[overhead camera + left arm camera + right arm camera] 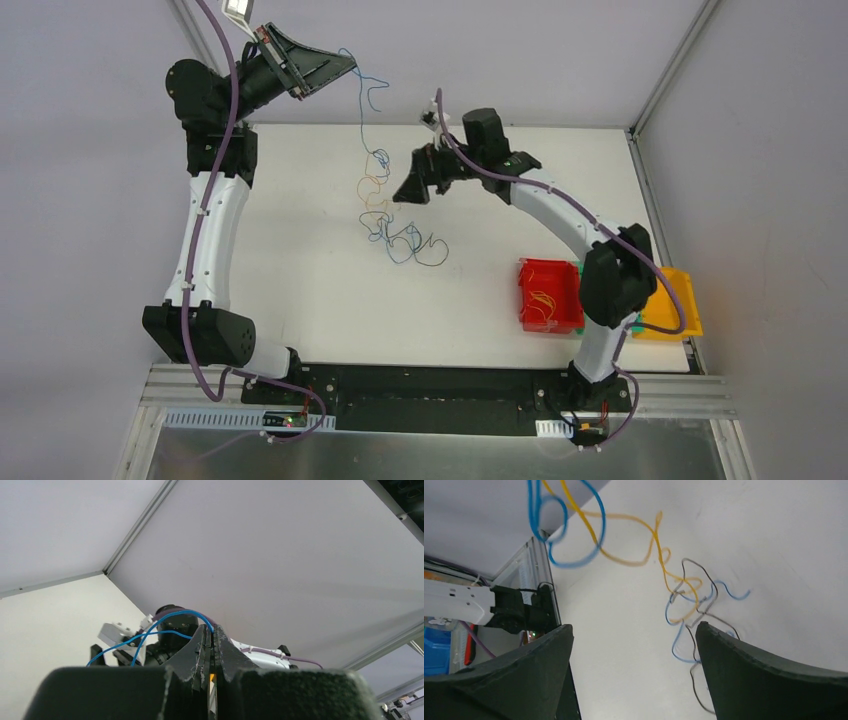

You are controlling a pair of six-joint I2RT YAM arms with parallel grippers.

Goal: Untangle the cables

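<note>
The loops of the blue cable catch the yellow-orange cable, so the robot's right gripper should pinch the yellow-orange cable (pixel 384 205) near the tangle while the left gripper pulls away.
A tangle of thin cables (pixel 400 240) in blue, black and yellow-orange lies mid-table, with a strand rising from it. My left gripper (pixel 352 66) is raised at the far left, shut on a blue cable (pixel 172 621) that loops out from its tips and hangs down to the tangle. In the left wrist view the left gripper (pixel 213 629) shows its jaws pressed together. My right gripper (pixel 405 194) hovers just right of the hanging strand, open with nothing between its fingers. The right wrist view shows the right gripper (pixel 634 627) above bare table, the yellow-orange cable (pixel 634 560) and blue loops beyond it.
A red bin (pixel 548 296) holding a coiled yellow-orange wire sits at the right front, a yellow bin (pixel 680 300) beside it behind the right arm. Grey walls close in the back and sides. A metal rail (pixel 440 385) runs along the near edge.
</note>
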